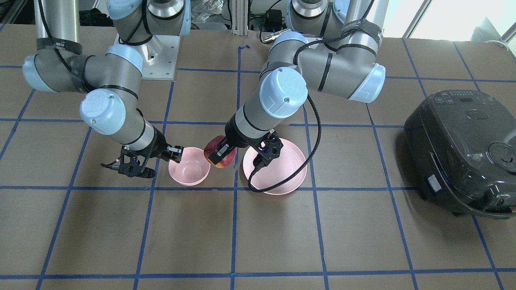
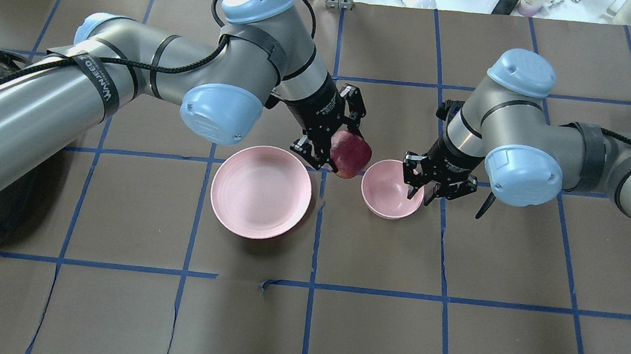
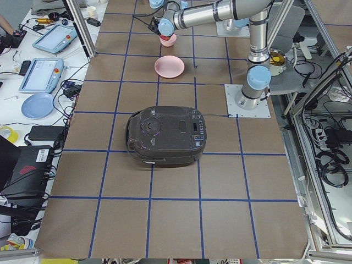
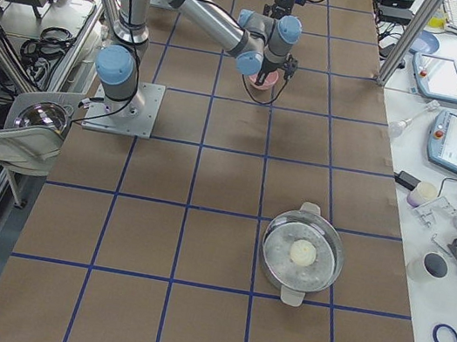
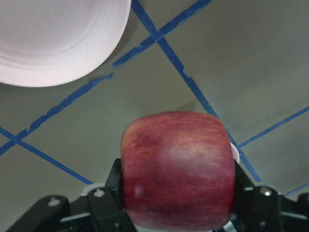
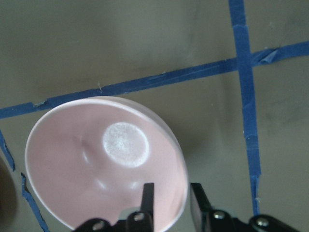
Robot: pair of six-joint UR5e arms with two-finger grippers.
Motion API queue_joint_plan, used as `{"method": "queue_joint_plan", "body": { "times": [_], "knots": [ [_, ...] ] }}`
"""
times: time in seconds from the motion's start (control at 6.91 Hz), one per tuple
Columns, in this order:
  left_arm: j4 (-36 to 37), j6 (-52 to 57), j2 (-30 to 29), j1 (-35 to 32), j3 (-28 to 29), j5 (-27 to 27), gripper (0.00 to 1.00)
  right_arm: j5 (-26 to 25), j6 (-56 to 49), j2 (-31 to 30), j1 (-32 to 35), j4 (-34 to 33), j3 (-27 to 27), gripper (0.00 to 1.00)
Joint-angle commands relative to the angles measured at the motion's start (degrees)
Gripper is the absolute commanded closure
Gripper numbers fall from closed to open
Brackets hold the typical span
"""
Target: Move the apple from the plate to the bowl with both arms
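My left gripper is holding the dark red apple, now above the table between plate and bowl, and will let go of it at the opening of the small deep pink bowl (image 1: 194, 170), so that it drops in.
My left gripper (image 2: 336, 150) is shut on the dark red apple (image 2: 353, 153) and holds it above the table, between the plate and the bowl. In the left wrist view the apple (image 5: 176, 169) sits between the black fingers (image 5: 112, 191). The wide pink plate (image 2: 262, 191) lies empty on the table; it also shows in the front view (image 1: 278, 171). The small deep pink bowl (image 2: 390, 191) stands to its right, empty. My right gripper (image 2: 424, 190) straddles the bowl's rim (image 6: 182, 183), one finger (image 6: 147, 198) inside and one outside, open and not gripping it.
A black rice cooker (image 1: 463, 153) stands on the robot's far left side of the table. A steel pot with a glass lid (image 4: 302, 253) stands at the robot's right end. Blue tape lines cross the brown table. A black cable (image 1: 312, 153) hangs over the plate.
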Motion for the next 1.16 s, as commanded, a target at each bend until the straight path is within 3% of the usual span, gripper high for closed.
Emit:
{"method": "queue_joint_plan", "body": {
  "times": [0.0,0.43,0.87,1.01],
  "knots": [
    [0.9,-0.2,-1.1,-2.4,-0.3,-0.1,1.00,-1.1,-0.8,-0.6,-1.6,0.3,-1.3,0.00],
    [14.1,-8.4,-7.0,-8.7,0.0,0.8,1.00,-9.2,-6.2,-3.9,-8.3,11.0,-6.7,0.00],
    [17.9,-7.7,-10.0,-8.9,-0.2,1.4,0.96,-9.3,-6.3,-9.4,-8.6,11.2,-7.3,0.00],
    [17.9,-6.4,-10.0,-8.9,-0.3,1.5,0.17,-9.5,-6.3,-9.6,-8.5,11.3,-8.2,0.00]
  ]
}}
